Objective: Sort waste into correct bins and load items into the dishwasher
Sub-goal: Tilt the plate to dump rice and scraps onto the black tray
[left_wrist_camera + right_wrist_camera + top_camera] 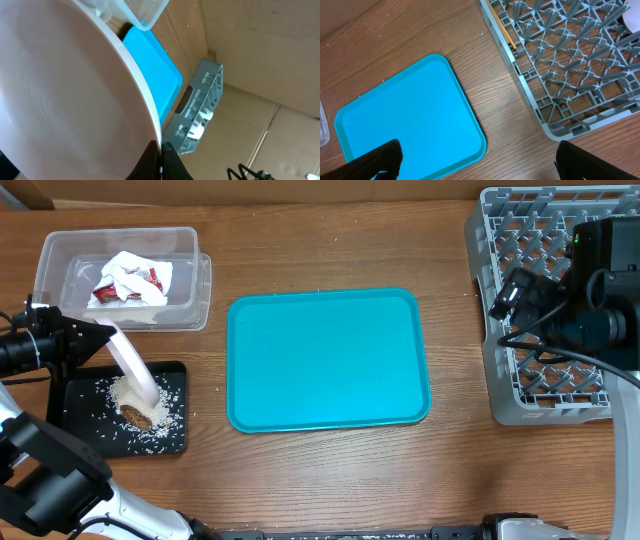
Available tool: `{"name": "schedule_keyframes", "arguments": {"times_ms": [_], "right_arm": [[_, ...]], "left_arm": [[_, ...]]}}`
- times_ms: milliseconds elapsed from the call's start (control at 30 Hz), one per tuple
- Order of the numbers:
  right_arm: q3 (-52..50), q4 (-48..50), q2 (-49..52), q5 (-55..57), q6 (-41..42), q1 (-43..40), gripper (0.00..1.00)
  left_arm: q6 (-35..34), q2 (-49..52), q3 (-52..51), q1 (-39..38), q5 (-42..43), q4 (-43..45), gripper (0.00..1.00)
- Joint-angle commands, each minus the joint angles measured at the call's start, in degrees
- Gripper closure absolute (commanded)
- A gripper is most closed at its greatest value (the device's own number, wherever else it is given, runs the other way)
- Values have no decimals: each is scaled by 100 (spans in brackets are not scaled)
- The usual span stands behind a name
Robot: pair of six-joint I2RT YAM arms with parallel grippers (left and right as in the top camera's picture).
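Next, my left gripper releases the white flat plate in the middle of the teal serving tray (335,355) (148,76).
My left gripper (161,161) is shut on the rim of a flat white plate (133,366), held tilted steeply over the black tray (75,398). The plate (60,95) fills the left part of the left wrist view. Rice grains (160,425) and a brown scrap (137,417) lie in the black tray. The clear tub (190,280) holds the crumpled white napkin (130,275) and the red wrapper (104,294). My right gripper (477,160) is open and empty, hovering at the grey dish rack's (510,395) left side. A chopstick (502,30) lies in the rack (540,110).
The teal serving tray (328,360) lies bare at the table's middle; it also shows in the right wrist view (405,120) and the left wrist view (157,70). Cardboard walls stand behind the table.
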Motion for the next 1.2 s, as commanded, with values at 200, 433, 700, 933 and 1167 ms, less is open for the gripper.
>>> {"name": "schedule_keyframes", "arguments": {"times_ms": [200, 433, 700, 933, 1167], "right_arm": [[7, 33, -37, 35, 26, -17, 0], [7, 33, -37, 35, 26, -17, 0], [7, 33, -37, 37, 26, -17, 0], [7, 33, -37, 37, 26, -17, 0], [7, 33, -37, 35, 26, -17, 0]], "left_arm": [[623, -214, 166, 221, 511, -367, 96], [601, -227, 160, 291, 299, -170, 96], [750, -223, 149, 352, 367, -321, 96], [732, -245, 116, 361, 601, -372, 96], [619, -275, 101, 317, 903, -369, 96]]}}
